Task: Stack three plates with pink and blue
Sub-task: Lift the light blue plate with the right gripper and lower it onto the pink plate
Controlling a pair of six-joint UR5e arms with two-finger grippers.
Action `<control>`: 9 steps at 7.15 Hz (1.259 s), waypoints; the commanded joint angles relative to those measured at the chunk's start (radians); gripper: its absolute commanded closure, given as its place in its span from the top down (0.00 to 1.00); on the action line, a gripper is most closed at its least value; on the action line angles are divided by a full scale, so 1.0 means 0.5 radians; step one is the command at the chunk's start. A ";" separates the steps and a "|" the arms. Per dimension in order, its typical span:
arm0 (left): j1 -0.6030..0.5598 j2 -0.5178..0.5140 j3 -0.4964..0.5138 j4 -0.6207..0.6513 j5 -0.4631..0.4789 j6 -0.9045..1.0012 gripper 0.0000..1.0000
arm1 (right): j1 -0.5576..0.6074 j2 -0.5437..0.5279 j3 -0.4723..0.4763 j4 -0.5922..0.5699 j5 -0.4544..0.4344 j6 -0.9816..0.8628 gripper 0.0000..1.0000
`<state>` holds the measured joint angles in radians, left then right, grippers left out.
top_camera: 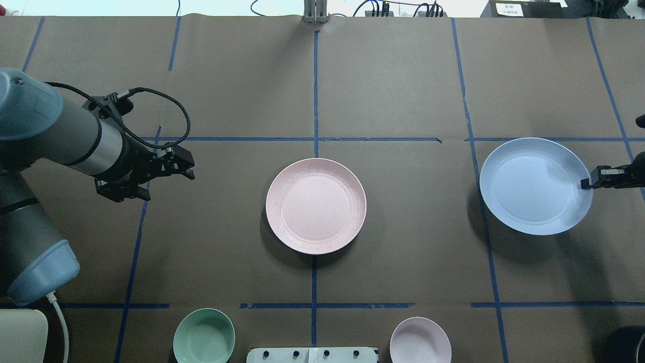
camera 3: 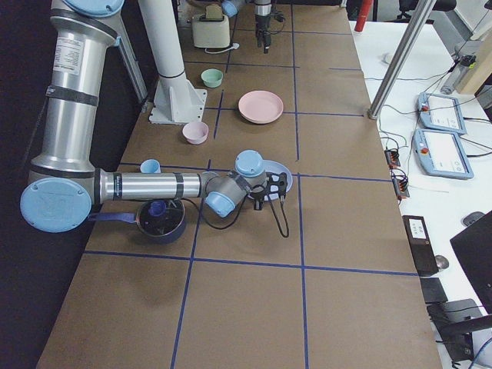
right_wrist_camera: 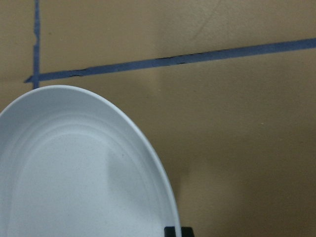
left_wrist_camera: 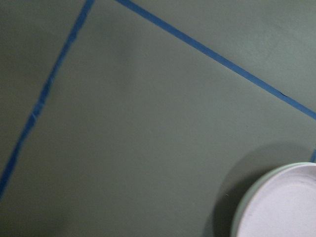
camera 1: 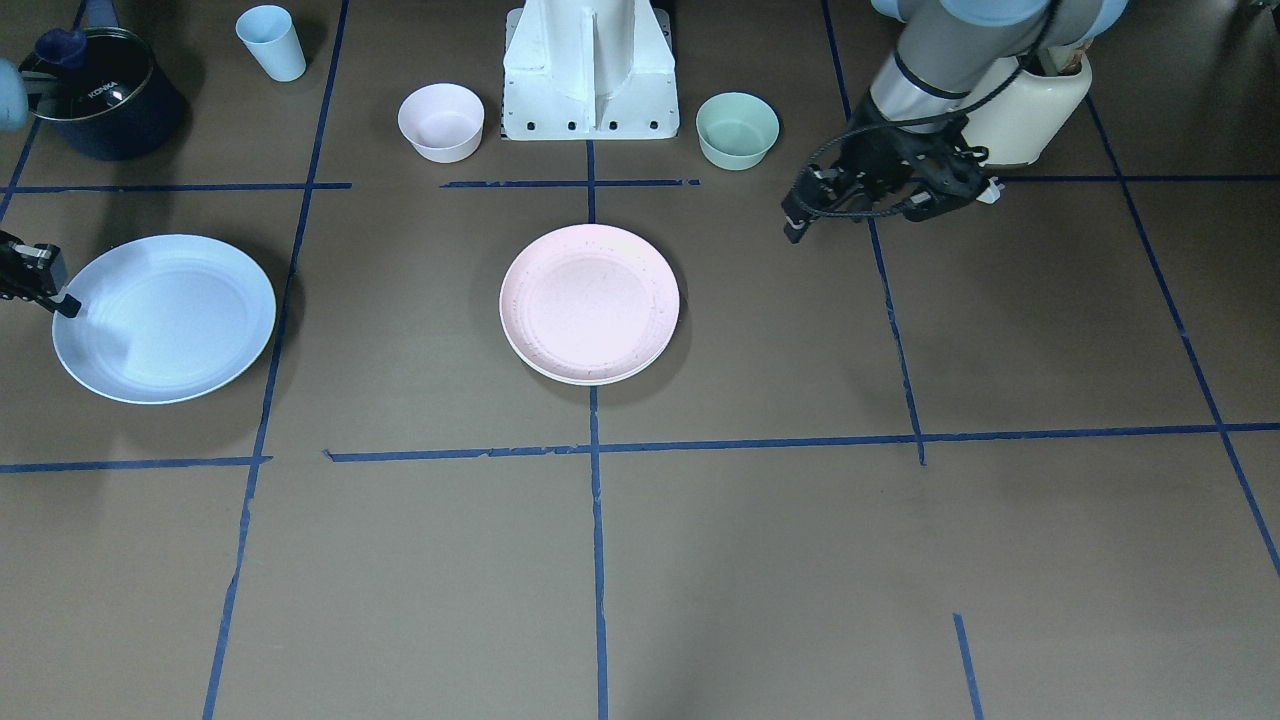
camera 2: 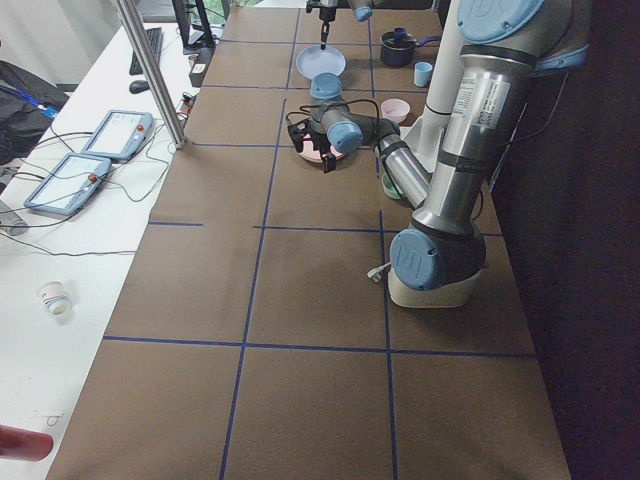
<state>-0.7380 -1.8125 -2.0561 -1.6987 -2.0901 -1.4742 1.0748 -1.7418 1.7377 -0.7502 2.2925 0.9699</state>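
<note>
Next, my right gripper lets go of the pale blue plate on top of the pale pink plate (camera 1: 590, 292) at the middle of the table.
The pale pink plate (camera 1: 590, 300) lies at the table's middle, on top of the cream-white plate, of which only a rim (camera 1: 590, 382) shows. Both also show in the left wrist view, the pink plate (left_wrist_camera: 291, 207) and the cream rim (left_wrist_camera: 245, 200). The pale blue plate (camera 1: 165, 318) (top_camera: 536, 186) is held by its edge, raised a little and tilted over its shadow. My right gripper (top_camera: 587, 184) (camera 1: 65, 300) is shut on its rim; one fingertip (right_wrist_camera: 177, 231) shows at the rim. My left gripper (top_camera: 191, 169) (camera 1: 795, 225) is open and empty, apart from the pink plate.
A small pale pink bowl (camera 1: 441, 121) and a small pale green bowl (camera 1: 737, 129) stand either side of the robot base (camera 1: 590, 70). A pale blue cup (camera 1: 271, 42) and a dark pot (camera 1: 100, 95) stand beyond the blue plate. Blue tape lines cross the brown table.
</note>
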 commanded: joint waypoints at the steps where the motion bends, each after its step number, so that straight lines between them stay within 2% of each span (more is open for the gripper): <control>1: -0.216 0.194 0.001 0.025 -0.160 0.605 1.00 | 0.004 0.245 0.199 -0.106 0.081 0.335 0.00; 2: -0.366 0.277 -0.002 0.105 -0.286 0.929 1.00 | 0.001 0.399 0.279 -0.286 0.084 0.364 0.00; 3: -0.468 0.405 0.004 0.124 -0.293 1.215 1.00 | -0.038 0.589 0.353 -0.589 0.072 0.404 0.00; 4: -0.581 0.501 0.007 0.127 -0.296 1.446 1.00 | -0.169 0.757 0.356 -0.777 0.011 0.407 0.00; 5: -0.695 0.602 0.013 0.127 -0.311 1.685 1.00 | -0.329 0.844 0.359 -0.852 -0.120 0.428 0.00; 7: -0.922 0.673 0.139 0.127 -0.455 2.011 1.00 | -0.602 0.952 0.353 -0.850 -0.249 0.630 0.00; 8: -1.048 0.686 0.212 0.124 -0.541 2.180 1.00 | -0.813 1.031 0.332 -0.856 -0.460 0.640 0.00; 9: -1.125 0.689 0.265 0.127 -0.584 2.297 1.00 | -0.949 1.120 0.271 -0.856 -0.583 0.683 0.00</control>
<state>-1.2411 -1.4747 -1.9609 -1.6359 -2.3466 -0.4125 0.7010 -1.2353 1.9009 -1.1762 2.0904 1.2857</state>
